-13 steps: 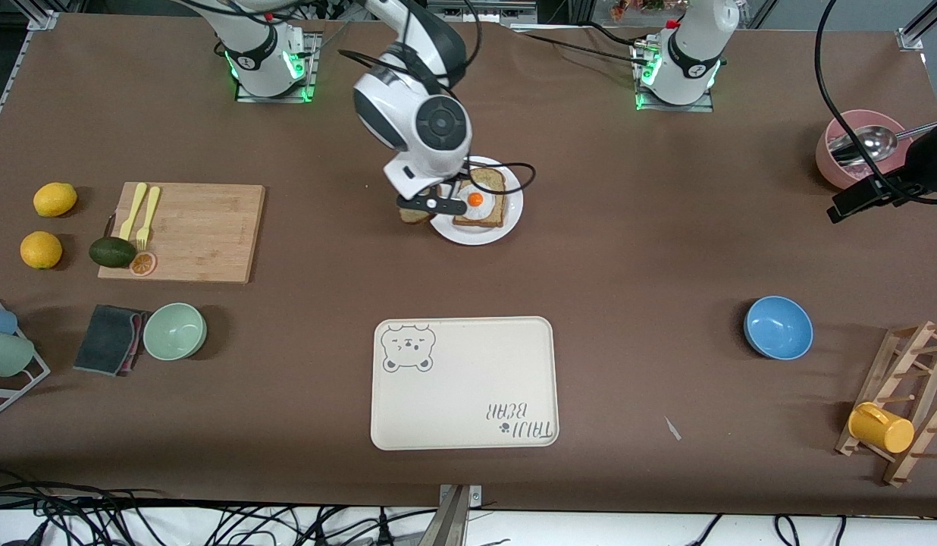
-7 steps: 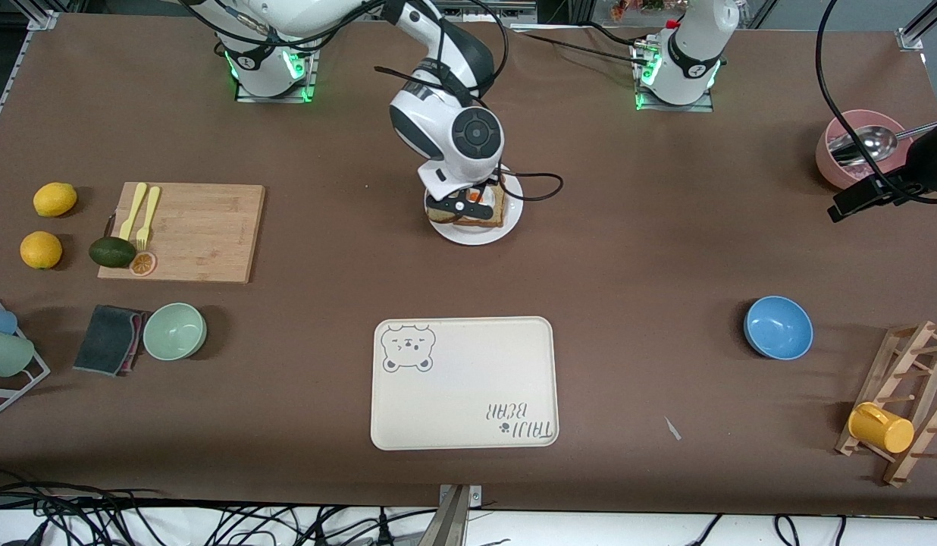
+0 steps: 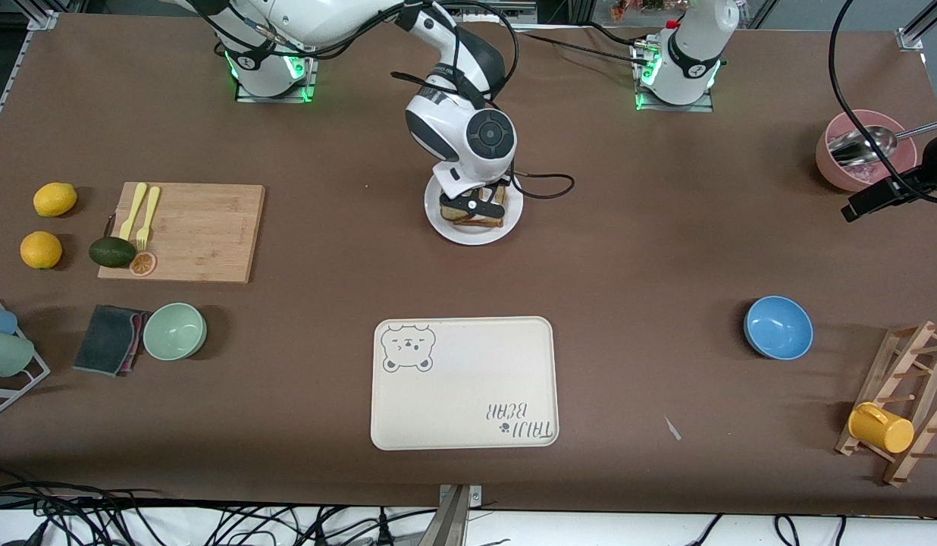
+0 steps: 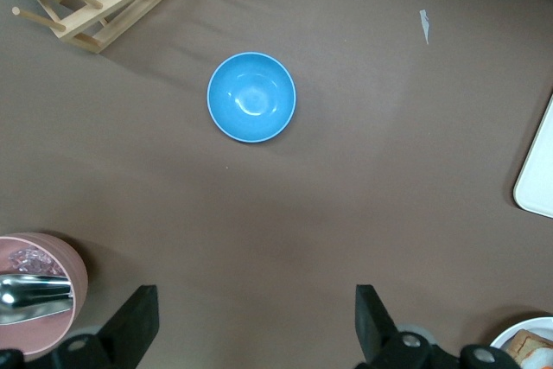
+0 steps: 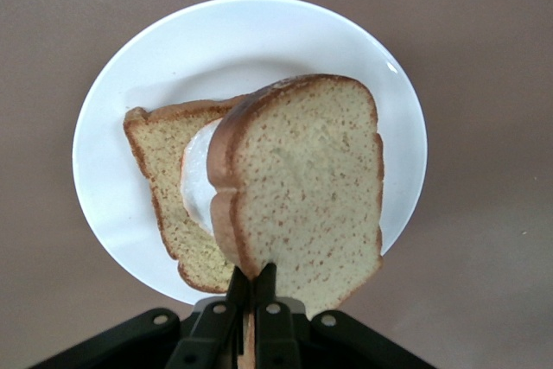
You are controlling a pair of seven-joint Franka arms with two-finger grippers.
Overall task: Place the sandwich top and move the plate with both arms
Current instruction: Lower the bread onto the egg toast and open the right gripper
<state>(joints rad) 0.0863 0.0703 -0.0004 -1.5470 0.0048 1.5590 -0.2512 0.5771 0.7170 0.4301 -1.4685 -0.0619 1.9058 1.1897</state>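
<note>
Next, my right gripper lets go of the sandwich top on the slice bearing the fried egg [image 3: 476, 208] [image 5: 281, 203], which is on the white plate.
The sandwich top [image 5: 302, 179], a plain brown slice, is held by one edge in my right gripper [image 5: 257, 287], which is shut on it. It hangs over the slice bearing the fried egg [image 5: 164, 162] and covers most of the egg. That slice lies on the white plate [image 5: 259, 36]. In the front view my right gripper [image 3: 474, 206] is over the plate [image 3: 468, 235] at mid table, with the sandwich top [image 3: 485, 215] under it. My left gripper [image 4: 257, 317] is open and empty, high over the left arm's end of the table [image 3: 878, 201].
A cream bear-print tray [image 3: 464, 383] lies nearer the front camera than the plate. A blue bowl [image 3: 778, 327], a pink bowl with a spoon [image 3: 863, 152] and a wooden rack [image 3: 904, 402] are toward the left arm's end. A cutting board [image 3: 188, 231] and a green bowl [image 3: 174, 331] are toward the right arm's end.
My right gripper has carried the sandwich top from beside the plate to over the egg slice, hiding the yolk. My left gripper has shifted slightly.
</note>
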